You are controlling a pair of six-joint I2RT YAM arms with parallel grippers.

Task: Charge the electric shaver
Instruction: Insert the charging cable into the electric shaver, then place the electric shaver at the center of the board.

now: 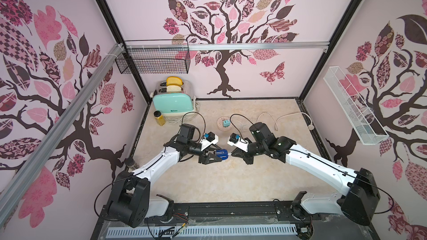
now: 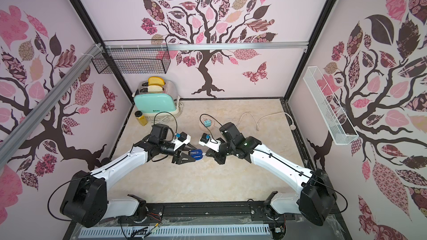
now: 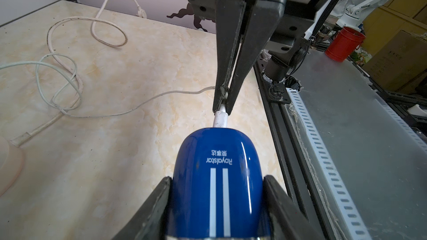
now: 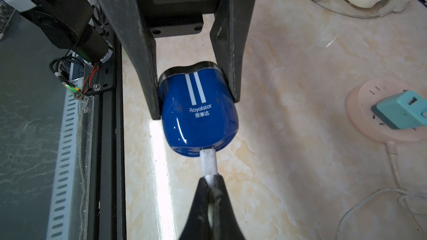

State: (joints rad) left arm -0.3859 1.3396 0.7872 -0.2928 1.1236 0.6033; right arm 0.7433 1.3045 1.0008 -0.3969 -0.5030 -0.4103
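The robot's left gripper will release the electric shaver, still held high above the table's middle, on the bare table [image 1: 224,159] in front of the pink socket disc.
The electric shaver [image 1: 221,153] [image 2: 196,153], glossy dark blue with two white stripes, is held low above the middle of the table. My left gripper [image 1: 219,155] [image 3: 217,181] is shut on its sides, seen across from the right wrist view too [image 4: 196,106]. My right gripper [image 1: 231,154] [image 4: 210,178] is shut on a white cable plug [image 4: 209,162] [image 3: 220,120]. The plug's tip meets the shaver's [image 4: 198,114] rounded end; how deep it sits is hidden. Its thin white cable [image 3: 161,94] trails back over the table.
A round pink socket disc [image 1: 220,127] [image 4: 360,116] with a mint-green cube adapter [image 1: 225,124] [image 4: 402,109] lies just behind the grippers. A mint toaster [image 1: 173,106] with bread and a yellow jar [image 1: 160,118] stand back left. A thick white cord [image 1: 277,118] loops back right.
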